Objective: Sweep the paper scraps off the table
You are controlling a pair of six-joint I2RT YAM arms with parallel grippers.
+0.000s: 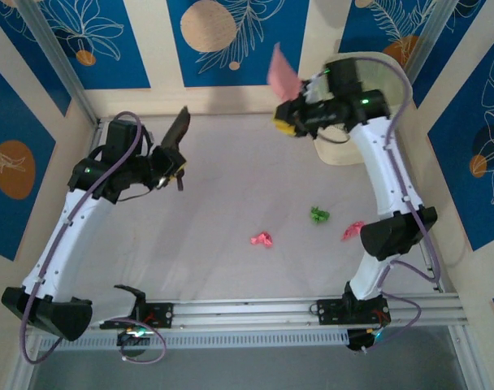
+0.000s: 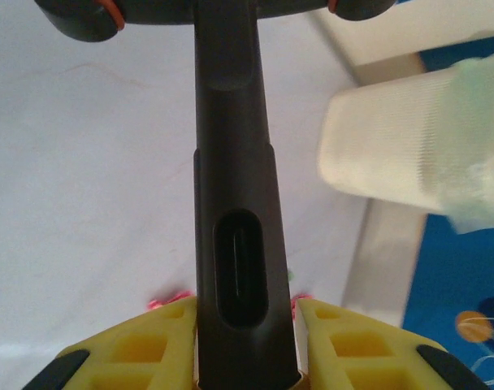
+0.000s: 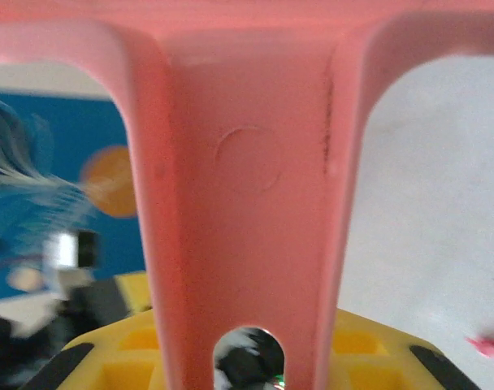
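Next, my right gripper releases the pink dustpan on the table [image 1: 231, 180] between the black brush and pink paper scrap.
Three paper scraps lie on the white table [image 1: 214, 195]: a pink one [image 1: 262, 239], a green one [image 1: 319, 214] and a red-pink one [image 1: 353, 230]. My left gripper [image 1: 171, 167] hangs over the left side of the table, shut on the handle of the black brush [image 1: 178, 134], which points up and away. In the left wrist view the brush handle [image 2: 235, 203] sits between the yellow fingers [image 2: 141, 349], with pink scraps [image 2: 170, 299] peeking out beside them. My right gripper [image 1: 289, 119] is raised at the back, shut on the pink dustpan [image 1: 279, 71]; its handle [image 3: 239, 203] runs between the fingers [image 3: 369, 349].
A cream bin [image 1: 344, 150] stands at the back right behind the right arm, and is a white ribbed bin [image 2: 393, 154] in the left wrist view. Aluminium rails [image 1: 255, 313] edge the table's front. Patterned walls close in the back and sides.
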